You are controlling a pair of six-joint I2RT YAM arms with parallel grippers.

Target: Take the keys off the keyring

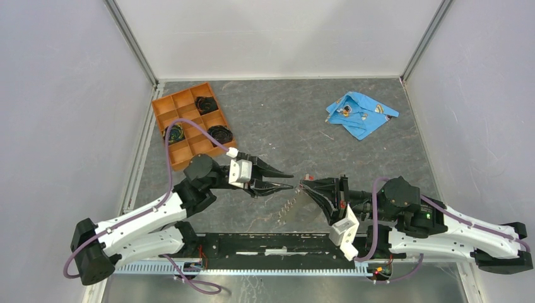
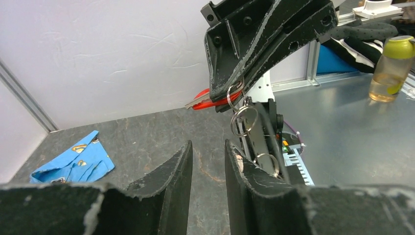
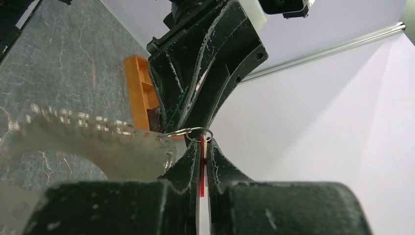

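The lower ring under the red key hangs outside the left gripper's open fingers, so next the left gripper moves over and grips that ring (image 2: pixel 243 121) before it pulls.
My right gripper (image 3: pixel 201 149) is shut on the red-headed key (image 3: pixel 201 169), which stands edge-on between its fingers. The thin silvery keyring (image 3: pixel 200 132) sits just past the fingertips. A blurred bead chain and metal tag (image 3: pixel 98 142) hang from it to the left. In the left wrist view the right gripper (image 2: pixel 230 95) holds the red key (image 2: pixel 204 101), with the keyring (image 2: pixel 236 93) and two more rings (image 2: pixel 243 120) dangling below. My left gripper (image 2: pixel 208 149) is open and empty, low in front of these rings. In the top view the two grippers (image 1: pixel 291 181) (image 1: pixel 305 185) meet tip to tip.
An orange compartment tray (image 1: pixel 165 105) with black coiled rings stands at the back left. A blue cloth (image 1: pixel 359 117) with printed cartoon figures lies at the back right. The chain (image 1: pixel 285 211) hangs down toward the table. A bottle (image 2: pixel 391 68) stands outside the enclosure.
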